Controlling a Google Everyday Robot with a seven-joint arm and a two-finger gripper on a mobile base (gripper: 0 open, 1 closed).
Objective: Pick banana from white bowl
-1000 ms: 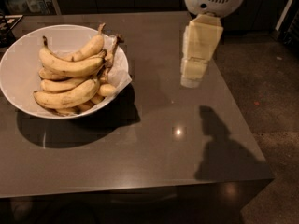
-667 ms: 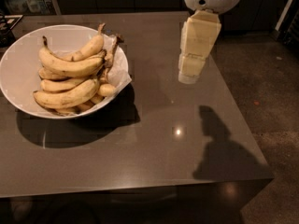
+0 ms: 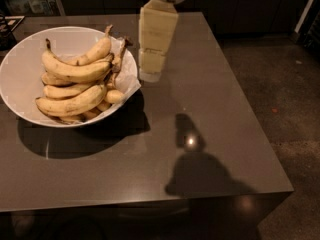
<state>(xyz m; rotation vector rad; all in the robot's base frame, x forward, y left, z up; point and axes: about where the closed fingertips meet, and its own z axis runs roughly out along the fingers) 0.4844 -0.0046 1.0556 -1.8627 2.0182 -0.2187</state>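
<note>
The middle of the topmost banana (image 3: pixel 76 72), the one lying across the pile in the white bowl, will be gripped by my gripper.
A wide white bowl (image 3: pixel 20 79) sits on the left of the dark table and holds several yellow bananas (image 3: pixel 75 71) piled together, stems pointing up and right. My gripper (image 3: pixel 150 75), cream-coloured, hangs from the arm at the top centre and points down just right of the bowl's rim, above the table. It holds nothing that I can see.
The dark grey table (image 3: pixel 200 114) has its right edge near the concrete floor (image 3: pixel 280 84) and its front edge low in view. The arm's shadow (image 3: pixel 195 164) falls on the table front right. Dark cabinets stand behind.
The gripper has moved left, closer to the bowl's right rim. The bananas and the bowl have not moved.
</note>
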